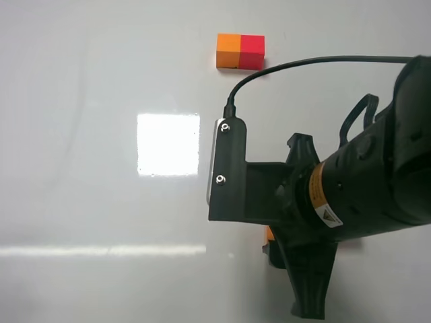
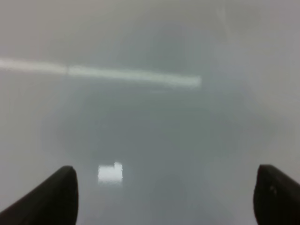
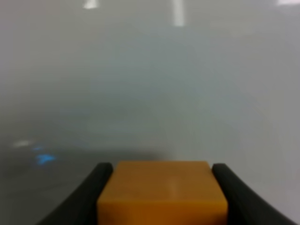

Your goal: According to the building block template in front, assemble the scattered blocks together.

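Observation:
Next, I set the orange cube on the white table (image 1: 316, 214) against the red cube under the arm with my right gripper.
The building block template (image 1: 240, 52), a small bar with an orange left half and a red right half, lies at the far middle of the white table (image 1: 101, 134). My right gripper (image 3: 161, 197) is shut on the orange cube (image 3: 161, 192), with a black finger (image 3: 91, 192) pressed against each side. In the exterior view my right arm (image 1: 350, 188) covers the cube except for an orange sliver (image 1: 269, 234). The red cube is hidden. My left gripper (image 2: 164, 192) is open and empty above bare table; it is not in the exterior view.
A black cable (image 1: 303, 64) runs from the right arm's wrist camera mount (image 1: 227, 168) toward the right edge, passing just in front of the template. Bright light reflections (image 1: 168, 144) lie on the glossy tabletop.

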You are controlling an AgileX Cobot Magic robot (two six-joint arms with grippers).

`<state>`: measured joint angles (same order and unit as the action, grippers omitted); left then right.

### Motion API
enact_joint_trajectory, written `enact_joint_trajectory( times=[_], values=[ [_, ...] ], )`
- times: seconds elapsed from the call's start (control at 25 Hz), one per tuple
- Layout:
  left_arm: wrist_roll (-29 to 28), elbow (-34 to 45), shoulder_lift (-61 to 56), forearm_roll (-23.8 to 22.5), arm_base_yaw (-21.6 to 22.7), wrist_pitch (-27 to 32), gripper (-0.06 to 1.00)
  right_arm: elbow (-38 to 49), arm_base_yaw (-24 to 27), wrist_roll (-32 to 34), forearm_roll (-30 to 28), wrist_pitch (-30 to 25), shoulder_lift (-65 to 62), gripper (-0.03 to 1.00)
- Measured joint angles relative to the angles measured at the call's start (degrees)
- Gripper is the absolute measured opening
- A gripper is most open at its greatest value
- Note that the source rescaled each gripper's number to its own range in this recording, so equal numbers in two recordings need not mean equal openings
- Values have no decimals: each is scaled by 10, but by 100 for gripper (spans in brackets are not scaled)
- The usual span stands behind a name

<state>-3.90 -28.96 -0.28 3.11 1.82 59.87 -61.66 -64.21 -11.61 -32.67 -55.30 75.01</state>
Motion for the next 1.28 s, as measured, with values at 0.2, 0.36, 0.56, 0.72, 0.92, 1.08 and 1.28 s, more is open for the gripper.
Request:
enact_joint_trajectory(
  times=[0.2,0.36,0.56,0.72,0.92,1.08,1.28],
  values=[
    [0,0,0,0,0,0,0,10,71,-30,19,30,-1,0],
    [0,0,0,0,0,0,0,10,122,-89,84,41,-1,0],
    [0,0,0,0,0,0,0,10,144,-108,94,44,-1,0],
    [0,0,0,0,0,0,0,10,158,-122,95,44,-1,0],
    [0,0,0,0,0,0,0,10,158,-129,94,44,-1,0],
    [0,0,0,0,0,0,0,10,163,-130,92,44,-1,0],
    [0,0,0,0,0,0,0,10,189,-133,116,46,-3,0]
  ],
)
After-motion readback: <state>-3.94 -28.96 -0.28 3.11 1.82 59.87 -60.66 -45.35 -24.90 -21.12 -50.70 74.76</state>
